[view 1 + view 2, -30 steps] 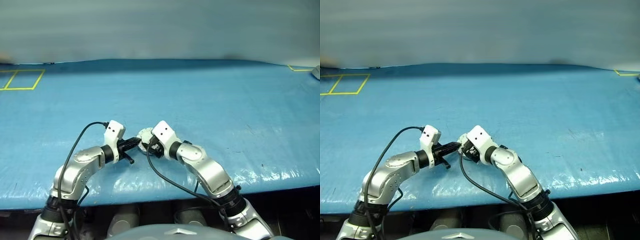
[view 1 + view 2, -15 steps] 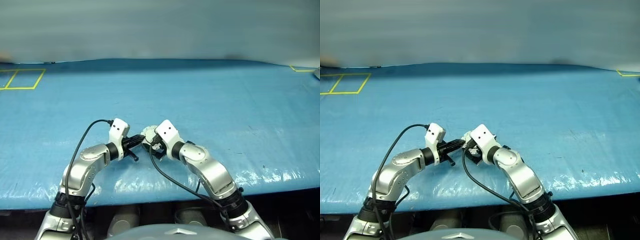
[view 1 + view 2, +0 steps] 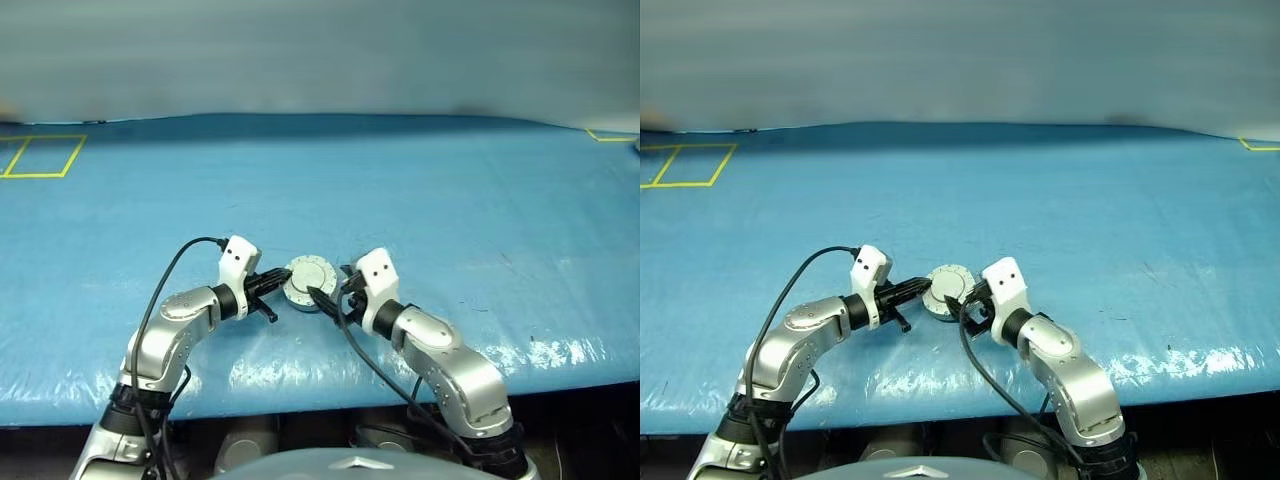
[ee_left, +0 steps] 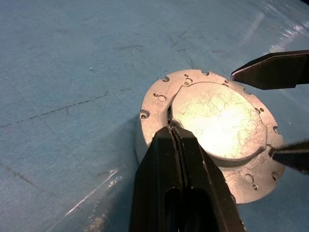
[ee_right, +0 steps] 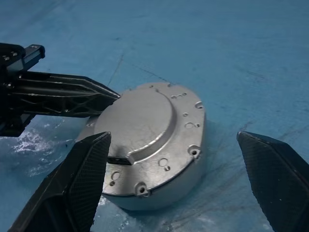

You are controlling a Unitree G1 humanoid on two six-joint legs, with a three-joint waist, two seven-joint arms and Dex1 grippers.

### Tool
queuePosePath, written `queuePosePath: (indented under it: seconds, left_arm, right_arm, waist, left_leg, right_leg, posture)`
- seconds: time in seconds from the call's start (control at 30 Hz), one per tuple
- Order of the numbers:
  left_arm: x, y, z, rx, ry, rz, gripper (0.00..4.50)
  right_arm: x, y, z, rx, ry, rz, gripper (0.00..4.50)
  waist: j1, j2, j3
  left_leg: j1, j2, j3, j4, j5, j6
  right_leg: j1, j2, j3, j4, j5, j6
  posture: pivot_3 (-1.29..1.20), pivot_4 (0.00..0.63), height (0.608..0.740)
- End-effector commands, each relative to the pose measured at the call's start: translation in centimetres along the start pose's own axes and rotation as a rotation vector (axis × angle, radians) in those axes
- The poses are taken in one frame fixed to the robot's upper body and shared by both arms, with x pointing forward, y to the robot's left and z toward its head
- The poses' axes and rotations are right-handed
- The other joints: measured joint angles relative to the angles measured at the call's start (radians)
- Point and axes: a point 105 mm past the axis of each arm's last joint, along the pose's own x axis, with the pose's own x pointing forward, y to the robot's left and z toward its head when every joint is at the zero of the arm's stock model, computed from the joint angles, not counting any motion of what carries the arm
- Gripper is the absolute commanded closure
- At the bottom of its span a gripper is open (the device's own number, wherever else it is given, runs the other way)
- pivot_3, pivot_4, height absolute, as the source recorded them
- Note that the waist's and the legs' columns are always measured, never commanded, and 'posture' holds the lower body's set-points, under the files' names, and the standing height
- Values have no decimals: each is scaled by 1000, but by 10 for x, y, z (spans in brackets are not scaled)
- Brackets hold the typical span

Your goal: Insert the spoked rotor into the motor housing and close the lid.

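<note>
My right gripper should turn level and pinch lid and housing together point(image 5: 166, 186) from the top and bottom side, because its fingers are on both sides of the motor housing's rim from above.
The motor housing point(image 3: 309, 285) lies flat on the blue table, a short round silver cup with small holes around its rim. The lid point(image 4: 217, 121) sits down on top of it, plain grey side up. My left gripper point(image 3: 283, 280) is shut, and its joined tips point(image 4: 173, 129) rest against the lid's edge at a small notch. My right gripper point(image 5: 172, 137) stands open just to the right of the housing, one finger on either side and neither touching. Its black fingertips point(image 4: 270, 70) also appear in the left wrist view. The spoked rotor is hidden.
The blue cover spreads wide behind and beside the housing. Yellow tape squares point(image 3: 40, 155) mark the far left corner and a yellow line point(image 3: 605, 135) the far right. The table's front edge point(image 3: 300, 385) runs close below both arms.
My right gripper has drawn back to the right off the housing and its jaws have spread wide. The lid now shows flat on top. The left gripper has stayed put.
</note>
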Motion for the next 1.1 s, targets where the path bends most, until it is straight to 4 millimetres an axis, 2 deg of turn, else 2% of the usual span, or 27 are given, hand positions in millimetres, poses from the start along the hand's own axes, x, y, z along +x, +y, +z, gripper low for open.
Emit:
queuePosePath:
  seconds: [0.03, 0.17, 0.33, 0.6, 0.83, 1.0, 1.07, 1.1]
  left_arm:
    - [4, -3, -17, -24, 57, -11, 4500]
    - [4, -2, -17, -19, 52, -11, 4500]
    - [4, -1, -17, -15, 51, -8, 4500]
    - [3, 0, -18, -15, 51, 1, 4500]
    - [2, -1, -20, -20, 54, 1, 4500]
    - [2, -1, -20, -23, 54, 5, 4500]
    - [1, -1, -20, -26, 54, 10, 4500]
    - [1, -1, -20, -26, 55, 11, 4500]
  right_arm:
    - [-12, -4, 10, 126, -61, -6, 75]
    - [-13, -4, 4, 302, -73, 5, 75]
    - [-4, 0, 0, 502, -92, 42, 75]
    - [11, 18, -6, 759, -74, 144, 75]
    - [21, 39, -2, 950, -66, 269, 75]
    - [22, 45, 1, 1065, -79, 321, 1727]
    - [20, 43, -2, 1086, -70, 324, 2103]
    - [19, 42, -4, 1090, -64, 321, 2107]
  waist:
    - [0, 0, 0]
    - [0, 2, 1]
    - [-1, 3, 2]
    - [-1, 4, 1]
    - [-6, 4, 0]
    - [-9, 5, 0]
    - [-9, 5, 0]
    - [-9, 5, 0]
  left_leg:
    - [0, 0, 0, 0, 0, 0]
    - [-2, 0, 0, 0, 0, 0]
    - [-2, 1, 1, 0, 0, 0]
    - [-8, 0, 2, 1, 0, 1]
    - [-10, 0, 2, 3, 0, 1]
    - [-10, 0, 3, 4, 1, 2]
    - [-10, 0, 3, 4, 1, 2]
    - [-10, 1, 3, 5, 1, 2]
  right_leg:
    - [0, 0, 0, 0, 0, 0]
    - [0, 1, 0, 0, 0, 0]
    - [-1, 1, 1, 0, 0, -1]
    - [-7, 1, 1, 2, 4, -5]
    - [-6, 2, 2, 2, 4, -5]
    - [-5, 2, 2, 2, 5, -5]
    - [-6, 3, 3, 3, 5, -5]
    - [-6, 3, 3, 4, 5, -5]
  posture:
    - [0, 150, 740]
    - [0, 150, 740]
    - [0, 150, 740]
    - [0, 150, 740]
    - [0, 150, 740]
    - [0, 150, 740]
    - [0, 150, 740]
    - [0, 150, 740]
